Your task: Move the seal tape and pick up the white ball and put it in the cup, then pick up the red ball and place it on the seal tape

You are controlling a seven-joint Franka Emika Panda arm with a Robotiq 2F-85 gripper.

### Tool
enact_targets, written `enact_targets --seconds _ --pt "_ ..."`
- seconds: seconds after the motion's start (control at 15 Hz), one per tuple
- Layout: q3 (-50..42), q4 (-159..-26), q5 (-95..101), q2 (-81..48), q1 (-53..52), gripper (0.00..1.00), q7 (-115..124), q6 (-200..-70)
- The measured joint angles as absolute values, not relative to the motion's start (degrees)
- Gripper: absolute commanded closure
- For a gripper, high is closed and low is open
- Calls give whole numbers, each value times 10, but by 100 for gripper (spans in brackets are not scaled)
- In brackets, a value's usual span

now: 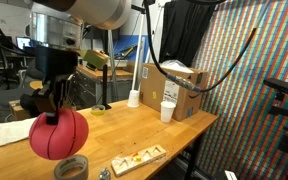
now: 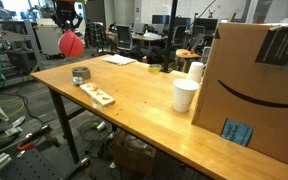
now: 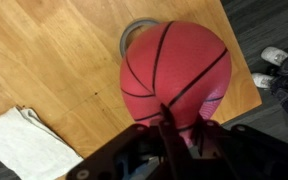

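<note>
The robot's gripper will release the red ball on top of the grey seal tape point(image 1: 76, 149) point(image 3: 144, 41), near the wooden tray.
My gripper point(image 1: 54, 110) is shut on the red ball point(image 1: 59, 135) and holds it in the air above the table's near end. In the wrist view the red ball point(image 3: 174, 75) fills the middle, with the gripper point(image 3: 176, 128) clamped on its lower side. The grey seal tape point(image 1: 71, 167) lies flat on the table just below and beside the ball; its rim point(image 3: 134, 30) peeks out behind the ball in the wrist view. It also shows in an exterior view point(image 2: 81, 74), under the ball point(image 2: 72, 44). The white cup point(image 1: 168, 111) point(image 2: 185, 95) stands upright by the cardboard box. The white ball is not visible.
A cardboard box point(image 1: 179, 85) point(image 2: 254, 85) stands at the table's far end. A wooden tray point(image 1: 136, 158) point(image 2: 95, 94) lies near the tape. A white cloth point(image 1: 14, 133) point(image 3: 29, 145) lies on the table. A second white cup stands upside down near the box.
</note>
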State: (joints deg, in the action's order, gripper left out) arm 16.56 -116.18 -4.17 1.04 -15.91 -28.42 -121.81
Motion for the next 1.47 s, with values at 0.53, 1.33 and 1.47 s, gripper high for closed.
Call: enact_targets --seconds 0.53,1.33,1.47 --pt "165 -1126 -33 -57 -158 93 -316 -1231" --pt "159 -1144 -22 -91 -132 93 -338 -1231" --pt "160 -1145 -24 -91 -132 93 -338 -1231"
